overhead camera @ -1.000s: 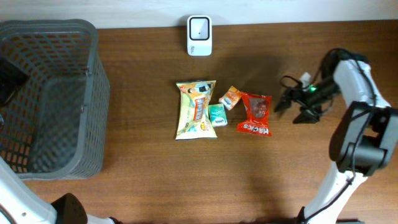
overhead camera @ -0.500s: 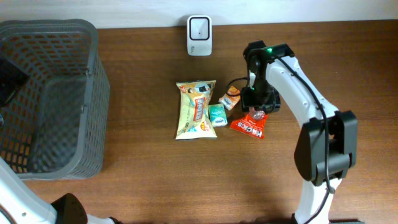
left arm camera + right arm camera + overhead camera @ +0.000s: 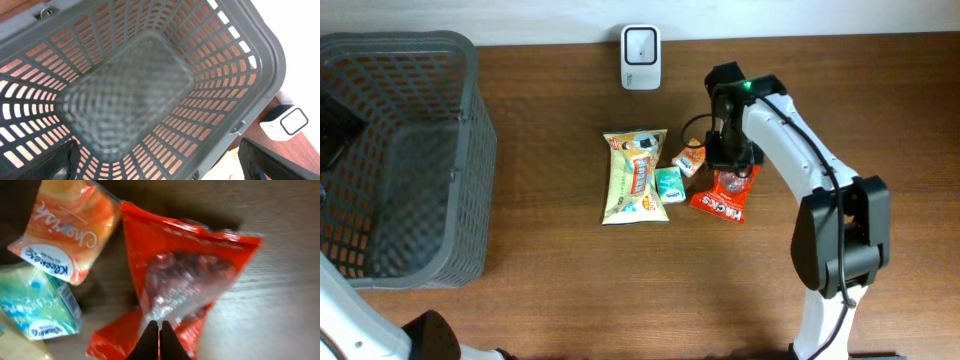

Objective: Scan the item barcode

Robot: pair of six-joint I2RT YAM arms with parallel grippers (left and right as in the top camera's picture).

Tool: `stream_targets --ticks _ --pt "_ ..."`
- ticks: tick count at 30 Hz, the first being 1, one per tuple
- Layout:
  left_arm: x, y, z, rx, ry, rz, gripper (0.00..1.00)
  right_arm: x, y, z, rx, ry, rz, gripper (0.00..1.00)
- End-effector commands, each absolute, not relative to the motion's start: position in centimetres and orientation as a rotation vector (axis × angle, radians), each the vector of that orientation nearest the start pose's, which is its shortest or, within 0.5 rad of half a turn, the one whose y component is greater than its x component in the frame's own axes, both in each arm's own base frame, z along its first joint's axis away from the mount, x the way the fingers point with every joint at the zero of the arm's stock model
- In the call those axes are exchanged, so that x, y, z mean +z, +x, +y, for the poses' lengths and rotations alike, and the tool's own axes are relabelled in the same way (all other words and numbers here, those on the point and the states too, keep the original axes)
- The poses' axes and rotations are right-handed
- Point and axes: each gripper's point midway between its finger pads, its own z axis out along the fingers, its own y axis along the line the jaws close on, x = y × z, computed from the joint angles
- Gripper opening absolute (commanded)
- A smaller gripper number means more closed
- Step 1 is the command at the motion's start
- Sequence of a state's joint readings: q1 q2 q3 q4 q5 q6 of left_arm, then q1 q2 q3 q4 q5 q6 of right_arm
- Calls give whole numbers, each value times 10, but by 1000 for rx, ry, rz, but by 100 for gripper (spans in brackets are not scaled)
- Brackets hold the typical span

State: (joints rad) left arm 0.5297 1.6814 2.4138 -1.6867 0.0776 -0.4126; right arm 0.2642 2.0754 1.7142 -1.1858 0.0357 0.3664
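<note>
Next, I open my right gripper, take the lower end [image 3: 719,208] of the red packet and turn it over, because it lies window side up with its film bunched in that gripper.
A red snack packet [image 3: 725,195] lies tilted on the wooden table, right of the other items. My right gripper [image 3: 728,160] stands over its upper end. In the right wrist view the fingers [image 3: 160,326] are pressed together, pinching the film of the red packet [image 3: 190,275]. The white barcode scanner [image 3: 641,57] stands at the table's back edge. My left gripper [image 3: 160,165] hangs wide open above the grey basket [image 3: 125,95], holding nothing.
A yellow packet [image 3: 635,175], a small green packet [image 3: 669,184] and a small orange packet [image 3: 692,157] lie close left of the red one. The grey mesh basket [image 3: 470,150] fills the table's left side.
My right arm swung in from the right side to the red packet and its jaws closed on it. The packet has turned slightly. The left arm has not moved.
</note>
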Motion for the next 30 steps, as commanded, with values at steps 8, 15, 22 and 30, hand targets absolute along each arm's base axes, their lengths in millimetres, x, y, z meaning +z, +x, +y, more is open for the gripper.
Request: stream_targets --ticks 8,15,22,30 --pt "383 294 158 -53 -1129 2259 99 73 385 86 -48 217 3140 18" --pt "383 294 158 -53 -1129 2259 99 109 370 45 -111 241 3228 98" --pt "383 294 158 -53 -1129 2259 99 49 357 85 435 168 3272 98" --pt "383 294 158 -53 -1129 2259 99 119 346 82 -204 -76 3093 98"
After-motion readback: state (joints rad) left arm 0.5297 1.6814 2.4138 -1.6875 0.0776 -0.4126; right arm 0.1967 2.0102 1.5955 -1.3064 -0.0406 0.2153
